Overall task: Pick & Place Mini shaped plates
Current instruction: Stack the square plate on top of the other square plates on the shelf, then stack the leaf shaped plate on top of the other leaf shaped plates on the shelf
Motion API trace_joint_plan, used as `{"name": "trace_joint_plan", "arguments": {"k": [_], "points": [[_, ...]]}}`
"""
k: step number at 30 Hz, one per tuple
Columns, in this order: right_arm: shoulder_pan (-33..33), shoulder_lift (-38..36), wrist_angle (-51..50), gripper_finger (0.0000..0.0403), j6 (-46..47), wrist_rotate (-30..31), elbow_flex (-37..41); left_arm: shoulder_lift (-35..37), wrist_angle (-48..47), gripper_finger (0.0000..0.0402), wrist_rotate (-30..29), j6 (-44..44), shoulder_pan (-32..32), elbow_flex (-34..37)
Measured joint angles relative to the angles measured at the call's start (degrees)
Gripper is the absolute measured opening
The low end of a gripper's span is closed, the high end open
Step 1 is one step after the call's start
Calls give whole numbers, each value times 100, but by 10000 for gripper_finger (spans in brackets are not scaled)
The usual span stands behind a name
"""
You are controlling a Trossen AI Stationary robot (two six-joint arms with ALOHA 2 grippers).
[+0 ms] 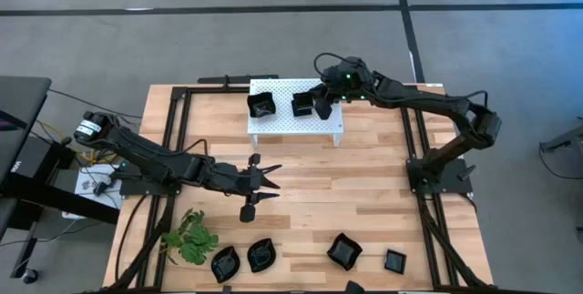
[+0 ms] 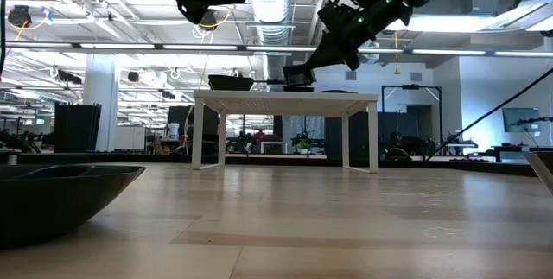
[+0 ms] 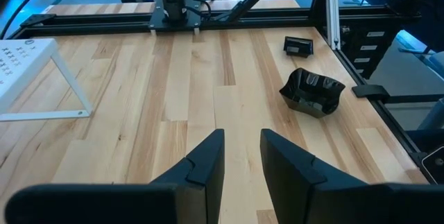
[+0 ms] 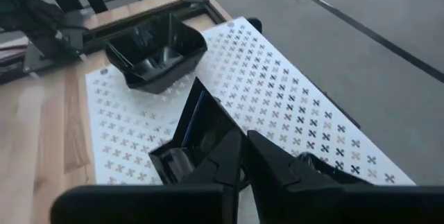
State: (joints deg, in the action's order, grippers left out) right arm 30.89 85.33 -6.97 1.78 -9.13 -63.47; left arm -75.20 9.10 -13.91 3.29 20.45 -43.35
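My left gripper is to close next on the far rim [image 1: 260, 243] of the black plate in the near row, the one next to the plate beside the green plant sprig.
Glossy black mini plates are on or over the white perforated platform [image 1: 296, 121]: a wavy-edged one [image 1: 261, 106] [image 4: 156, 56] resting on its base, a leaf-shaped one partly hidden by my right gripper, and a square one [image 1: 302, 105] [image 4: 198, 137] held by that gripper [image 1: 322, 105] [image 4: 244, 156], which is shut on it. My left gripper [image 1: 266, 181] [image 3: 241, 156] hovers open over the middle of the table, touching nothing. Several more black plates lie along the near edge: [image 1: 225, 263], [image 1: 260, 255], [image 1: 344, 250], [image 1: 394, 260]. My right gripper pinches the square plate's side wall [image 4: 232, 135], on its right-hand side, one finger [image 4: 220, 160] inside the dish and one [image 4: 281, 163] outside. The fingers come slanting down from the right. The plate [image 2: 298, 75] sits tilted, low over the platform top; whether it touches I cannot tell.
A green plant sprig [image 1: 191, 236] lies at the near left corner. The left wrist view shows a wavy plate [image 3: 312, 91] and a small square one [image 3: 298, 45] ahead, and the platform's leg [image 3: 69, 85]. Bare wood lies between the platform and the near row.
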Motion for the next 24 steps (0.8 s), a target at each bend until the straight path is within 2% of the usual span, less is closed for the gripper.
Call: {"name": "trace_joint_plan", "arguments": {"k": [12, 18, 24], "points": [[-57, 16, -68, 51, 215, -7, -1, 0, 0, 95, -1, 0, 2, 0], [-125, 12, -67, 52, -66, -2, -1, 0, -2, 95, 0, 0, 2, 0], [-549, -99, -117, 52, -526, 4, -1, 0, -2, 95, 0, 0, 2, 0]]}}
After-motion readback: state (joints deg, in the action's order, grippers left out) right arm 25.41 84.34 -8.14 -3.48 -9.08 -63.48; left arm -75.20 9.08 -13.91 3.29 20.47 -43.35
